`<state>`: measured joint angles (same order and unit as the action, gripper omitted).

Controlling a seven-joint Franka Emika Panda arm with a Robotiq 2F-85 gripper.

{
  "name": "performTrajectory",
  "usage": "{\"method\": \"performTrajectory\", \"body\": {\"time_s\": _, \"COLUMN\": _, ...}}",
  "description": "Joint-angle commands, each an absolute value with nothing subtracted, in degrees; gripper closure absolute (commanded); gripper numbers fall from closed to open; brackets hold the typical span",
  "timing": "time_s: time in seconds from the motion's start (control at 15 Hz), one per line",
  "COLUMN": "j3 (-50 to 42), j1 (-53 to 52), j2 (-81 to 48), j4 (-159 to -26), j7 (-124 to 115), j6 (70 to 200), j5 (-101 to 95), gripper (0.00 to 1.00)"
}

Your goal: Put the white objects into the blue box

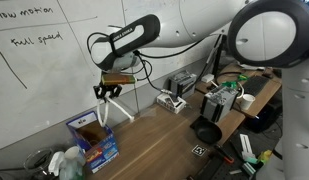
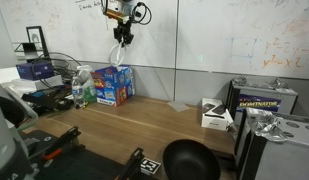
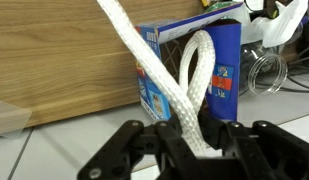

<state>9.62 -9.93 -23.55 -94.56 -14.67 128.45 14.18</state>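
The robot's gripper should release the white rope down on the brown inside of the open blue box [image 1: 92,131] [image 3: 177,60].
My gripper [image 1: 106,92] is shut on a white rope [image 1: 113,107] and holds it in the air above and beside the blue box [image 1: 94,141]. The rope's loop and ends hang below the fingers. In an exterior view the gripper [image 2: 121,32] holds the rope [image 2: 122,50] high over the blue box [image 2: 113,85] near the whiteboard. In the wrist view the rope [image 3: 164,75] runs up from between the shut fingers [image 3: 194,140], with the blue box [image 3: 219,70] behind it. I see no other white rope.
A whiteboard wall stands behind the wooden table [image 1: 159,145]. A black bowl [image 2: 189,160] lies near the table's front. A white device [image 1: 172,101] and a grey box [image 2: 264,102] stand at one end. Bottles [image 2: 82,90] stand beside the blue box.
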Motion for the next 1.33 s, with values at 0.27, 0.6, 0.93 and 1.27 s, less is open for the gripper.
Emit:
{"method": "performTrajectory", "body": {"time_s": 0.27, "j3": 9.31, "j1": -14.93, "j2": -30.50, "j4": -90.19, "j7": -17.88, "j6": 127.92, "j5": 12.19, "gripper": 0.98}}
{"method": "performTrajectory", "body": {"time_s": 0.6, "j3": 8.47, "j1": -17.59, "j2": -35.47, "j4": -86.24, "j7": -20.02, "j6": 130.40, "j5": 10.29, "gripper": 0.96}}
{"method": "performTrajectory", "body": {"time_s": 0.93, "j3": 6.90, "j1": -18.85, "j2": -37.75, "j4": -82.58, "j7": -22.68, "j6": 132.79, "j5": 8.29, "gripper": 0.96}}
{"method": "performTrajectory", "body": {"time_s": 1.27, "j3": 6.12, "j1": -19.17, "j2": -38.80, "j4": -79.89, "j7": -25.19, "j6": 134.85, "j5": 8.40, "gripper": 0.96}}
